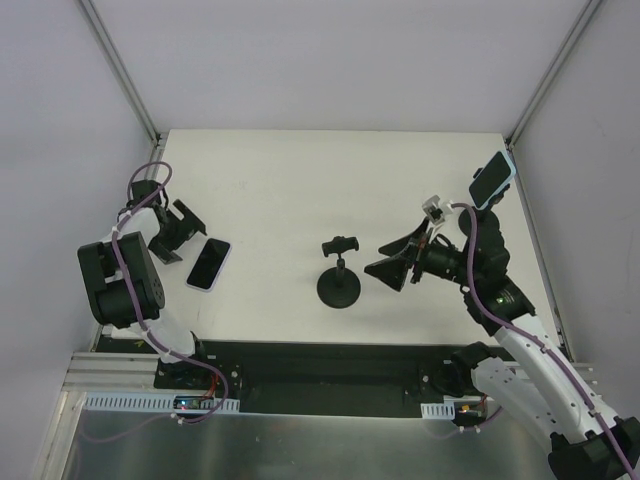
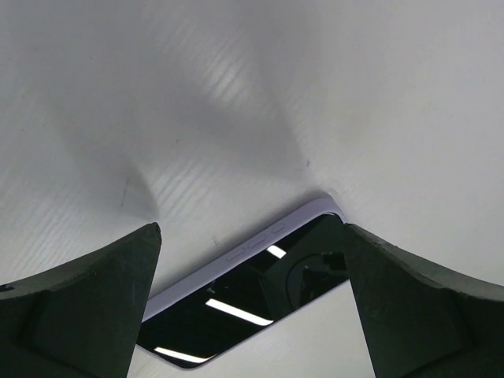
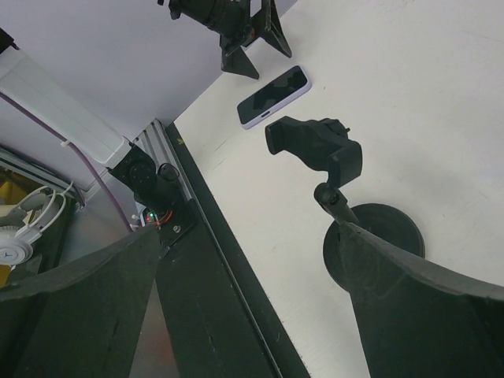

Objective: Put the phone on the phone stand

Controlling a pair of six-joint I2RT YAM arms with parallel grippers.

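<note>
The phone lies flat on the table, and next my left gripper will reach for it and close on the middle of the phone's long sides (image 1: 209, 264) (image 2: 248, 287).
The phone (image 1: 208, 265), dark screen up in a lavender case, lies flat on the white table (image 1: 300, 190) at the left. My left gripper (image 1: 184, 234) is open and empty, just left of the phone and not touching it. In the left wrist view the phone (image 2: 244, 295) lies between and beyond the open fingers (image 2: 79, 315). The black phone stand (image 1: 339, 272), a round base with a clamp head, stands mid-table. My right gripper (image 1: 392, 260) is open and empty just right of the stand. The right wrist view shows the stand (image 3: 319, 150) and the phone (image 3: 273, 97).
A second phone-like slab in a light blue case (image 1: 492, 180) sits at the far right behind the right arm. The table's black front rail (image 1: 320, 365) runs along the near edge. White walls close in the back and sides.
</note>
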